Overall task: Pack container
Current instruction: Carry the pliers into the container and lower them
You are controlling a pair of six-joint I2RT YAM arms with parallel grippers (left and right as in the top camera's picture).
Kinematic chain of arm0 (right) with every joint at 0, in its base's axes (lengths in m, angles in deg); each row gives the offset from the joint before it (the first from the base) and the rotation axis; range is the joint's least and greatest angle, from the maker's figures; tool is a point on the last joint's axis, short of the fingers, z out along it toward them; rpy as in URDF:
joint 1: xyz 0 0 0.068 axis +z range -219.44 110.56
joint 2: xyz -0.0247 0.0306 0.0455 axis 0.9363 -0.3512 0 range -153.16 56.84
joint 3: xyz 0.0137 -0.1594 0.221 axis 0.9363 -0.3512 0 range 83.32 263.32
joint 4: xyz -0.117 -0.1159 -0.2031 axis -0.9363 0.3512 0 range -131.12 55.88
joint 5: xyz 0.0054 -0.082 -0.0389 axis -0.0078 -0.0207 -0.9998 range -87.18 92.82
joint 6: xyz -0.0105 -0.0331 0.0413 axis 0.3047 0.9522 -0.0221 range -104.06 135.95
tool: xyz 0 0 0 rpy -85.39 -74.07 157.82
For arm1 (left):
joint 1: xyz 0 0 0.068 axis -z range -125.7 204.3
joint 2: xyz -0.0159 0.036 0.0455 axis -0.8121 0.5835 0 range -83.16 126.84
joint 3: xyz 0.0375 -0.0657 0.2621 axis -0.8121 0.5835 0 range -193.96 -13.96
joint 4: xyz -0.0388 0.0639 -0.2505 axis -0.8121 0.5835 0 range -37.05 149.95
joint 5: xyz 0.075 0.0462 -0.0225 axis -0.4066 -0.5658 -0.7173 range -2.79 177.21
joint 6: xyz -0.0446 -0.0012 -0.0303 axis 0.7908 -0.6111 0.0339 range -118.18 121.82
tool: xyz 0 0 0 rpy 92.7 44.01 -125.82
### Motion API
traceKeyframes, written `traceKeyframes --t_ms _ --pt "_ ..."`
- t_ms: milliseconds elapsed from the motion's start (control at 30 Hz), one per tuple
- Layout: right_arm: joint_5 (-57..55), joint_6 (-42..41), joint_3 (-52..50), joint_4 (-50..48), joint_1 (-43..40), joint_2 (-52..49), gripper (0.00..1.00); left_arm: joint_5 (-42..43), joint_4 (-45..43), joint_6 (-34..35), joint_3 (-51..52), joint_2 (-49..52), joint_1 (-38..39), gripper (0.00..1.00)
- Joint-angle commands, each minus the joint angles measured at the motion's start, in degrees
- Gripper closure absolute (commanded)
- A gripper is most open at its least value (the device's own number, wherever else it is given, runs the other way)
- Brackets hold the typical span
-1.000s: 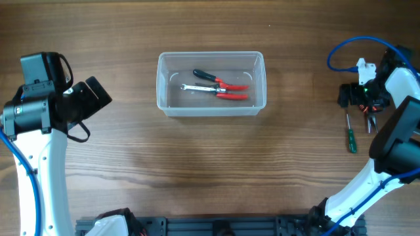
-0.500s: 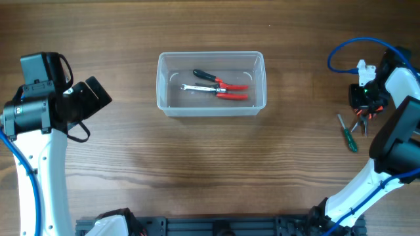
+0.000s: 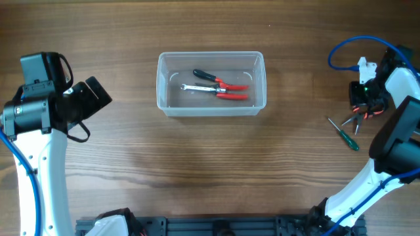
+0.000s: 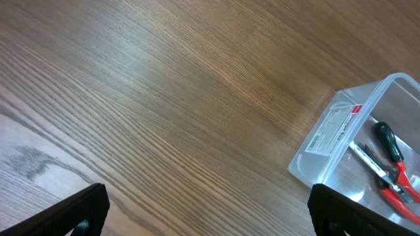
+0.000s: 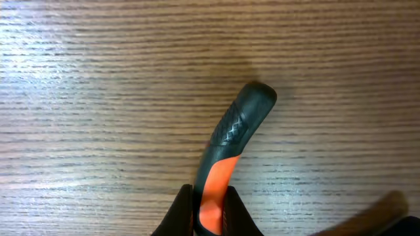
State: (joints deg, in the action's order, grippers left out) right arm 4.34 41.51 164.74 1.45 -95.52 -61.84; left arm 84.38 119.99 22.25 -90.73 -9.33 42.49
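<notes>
I should use my right gripper to set the black-and-orange pliers free, letting go of them between the small wrench and the container's near side (image 3: 209,102).
The container (image 3: 163,85), a clear plastic tub, stands at the table's middle back, and its near corner shows in the left wrist view (image 4: 315,164). Inside lie red-handled pliers (image 3: 231,91), a small wrench (image 3: 197,87) and a black-handled tool (image 3: 202,75). At the far right my right gripper (image 3: 362,107) is shut on one black-and-orange handle (image 5: 237,121) of a second pair of pliers (image 3: 355,120), just above the wood; its fingers (image 5: 185,208) pinch the handle's lower part. My left gripper (image 4: 210,213) hangs open over bare wood, left of the container.
A green-handled screwdriver (image 3: 346,136) lies slantwise on the table just below-left of the right gripper. A blue cable (image 3: 341,49) loops above the right arm. A white label (image 4: 333,124) is stuck on the container's end wall.
The right gripper has closed on the pliers handle. The green screwdriver has swung from upright to slanting, its tip now pointing left. The left arm has not moved.
</notes>
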Motion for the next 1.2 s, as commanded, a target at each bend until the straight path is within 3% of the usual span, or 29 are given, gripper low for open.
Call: traceKeyframes --t_ms 0,200,300,467,600,800,1167 --pt "2.4 -0.3 5.4 1.3 0.6 0.2 0.96 0.9 0.0 -0.7 -0.1 0.0 -0.3 0.0" --pt "2.6 2.6 19.1 8.9 8.8 10.3 0.96 0.9 0.7 -0.7 -0.1 0.0 -0.3 0.0" --pt "2.7 11.0 25.8 14.5 20.4 15.1 0.96 0.9 2.0 -0.7 -0.1 0.0 -0.3 0.0" --pt "5.0 26.2 26.9 16.9 42.4 15.9 0.96 0.9 3.1 -0.7 -0.1 0.0 -0.3 0.0" --pt "8.9 33.0 26.9 16.5 52.2 12.5 0.96 0.9 3.0 -0.7 -0.1 0.0 -0.3 0.0" --pt "24.0 38.9 26.8 20.4 54.2 2.6 0.96 0.9 3.1 -0.7 -0.1 0.0 -0.3 0.0" --pt "23.7 39.0 26.7 20.5 54.1 -6.4 0.96 0.9 2.6 -0.6 -0.1 0.0 -0.3 0.0"
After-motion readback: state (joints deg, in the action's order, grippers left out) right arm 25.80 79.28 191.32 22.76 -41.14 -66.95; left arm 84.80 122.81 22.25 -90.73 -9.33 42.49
